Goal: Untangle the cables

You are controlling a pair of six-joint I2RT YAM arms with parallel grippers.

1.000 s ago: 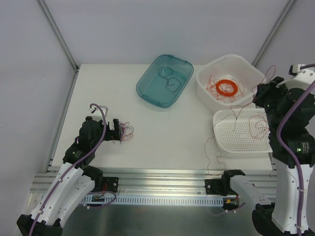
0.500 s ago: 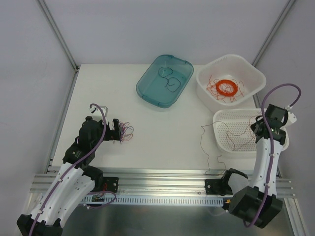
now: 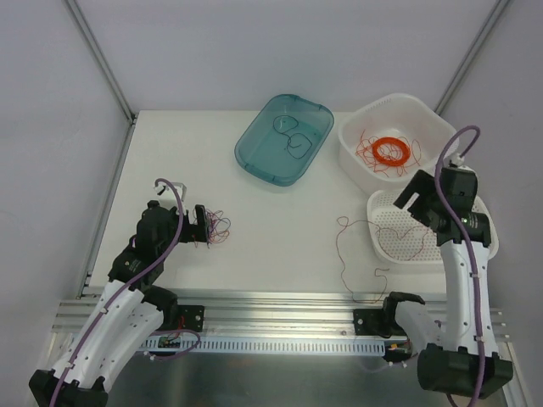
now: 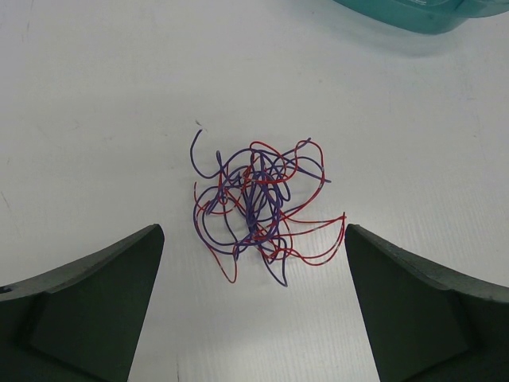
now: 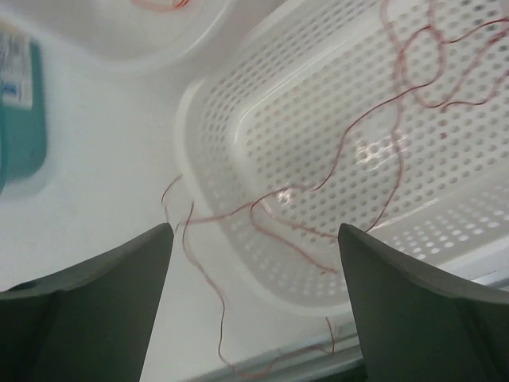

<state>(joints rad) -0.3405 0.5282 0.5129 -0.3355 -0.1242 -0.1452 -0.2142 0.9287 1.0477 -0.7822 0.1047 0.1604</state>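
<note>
My right gripper is to close on the trailing part of the red wire [image 3: 343, 276] [image 5: 222, 328], outside the perforated white basket and near the front metal rail.
The cables are a small wad of thin red and purple-blue wires [image 3: 217, 226] lying on the white table at the left. In the left wrist view the wad [image 4: 258, 203] sits just ahead of my left gripper [image 4: 253, 232], which is open and touches nothing. My right gripper [image 3: 417, 202] hovers open over the perforated white basket [image 3: 373, 231]. One long thin red wire [image 3: 343, 248] hangs loose over the basket's left rim and trails across the table toward the front edge. In the right wrist view this wire [image 5: 200, 270] runs below the right gripper [image 5: 254, 231], free of both fingers.
A teal tray [image 3: 263, 154] at the back holds a few dark wires [image 3: 293, 141]. A white tub [image 3: 365, 108] at the back right holds a flat orange coil [image 3: 392, 151] and loose red wires. A metal rail runs along the table's front edge.
My right arm came down and leftward over the basket and its gripper opened, letting go of the red wire, which dropped across the basket rim and table. The left arm stayed put.
</note>
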